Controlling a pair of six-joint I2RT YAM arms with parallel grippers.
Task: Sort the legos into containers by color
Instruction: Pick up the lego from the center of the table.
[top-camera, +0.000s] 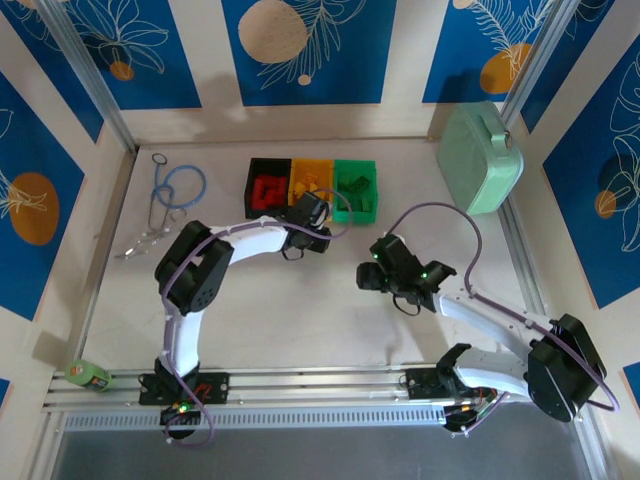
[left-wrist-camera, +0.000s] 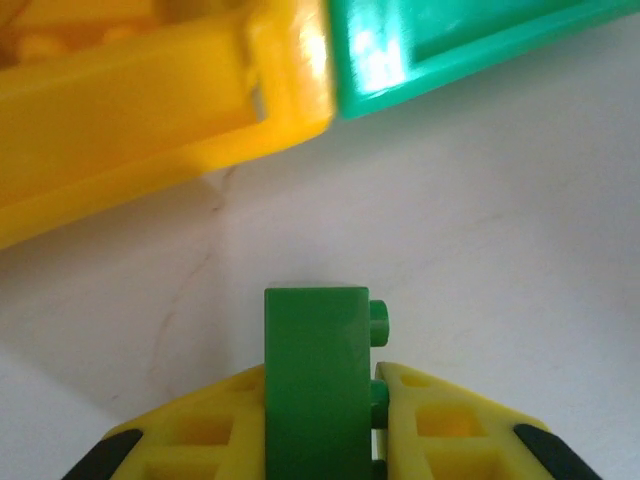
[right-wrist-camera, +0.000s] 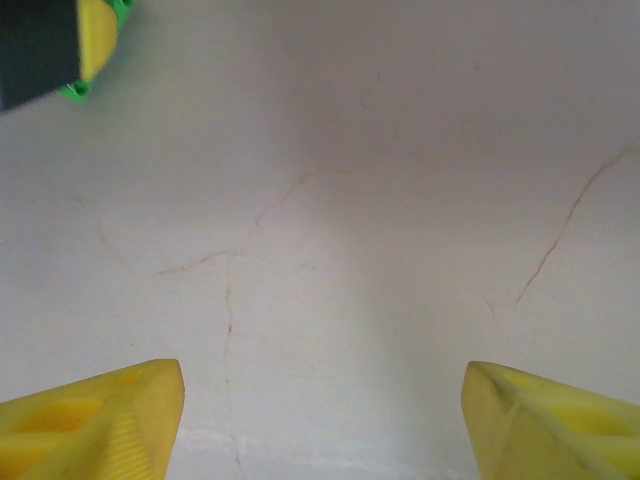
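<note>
The robot's left gripper will release the green lego brick inside the green bin (top-camera: 356, 202), toward the near side of that bin.
My left gripper (left-wrist-camera: 322, 378) is shut on a green lego brick (left-wrist-camera: 316, 360), its studs facing right, held just above the table. Right ahead of it are the front walls of the yellow bin (left-wrist-camera: 150, 120) and the green bin (left-wrist-camera: 450, 50). From above, the left gripper (top-camera: 316, 218) hovers at the near edge of the row of black bin (top-camera: 252, 186), yellow bin (top-camera: 311, 164) and green bin (top-camera: 372, 190), holding red, yellow and green bricks in that order. My right gripper (top-camera: 383, 272) (right-wrist-camera: 320, 400) stands open over bare table, nothing between its fingers.
A large mint-green case (top-camera: 480, 158) leans at the back right. Scissors and blue loops (top-camera: 170, 195) lie at the back left. A small green bottle (top-camera: 88, 375) sits by the near left rail. The left gripper's fingertip (right-wrist-camera: 90, 40) shows in the right wrist view.
</note>
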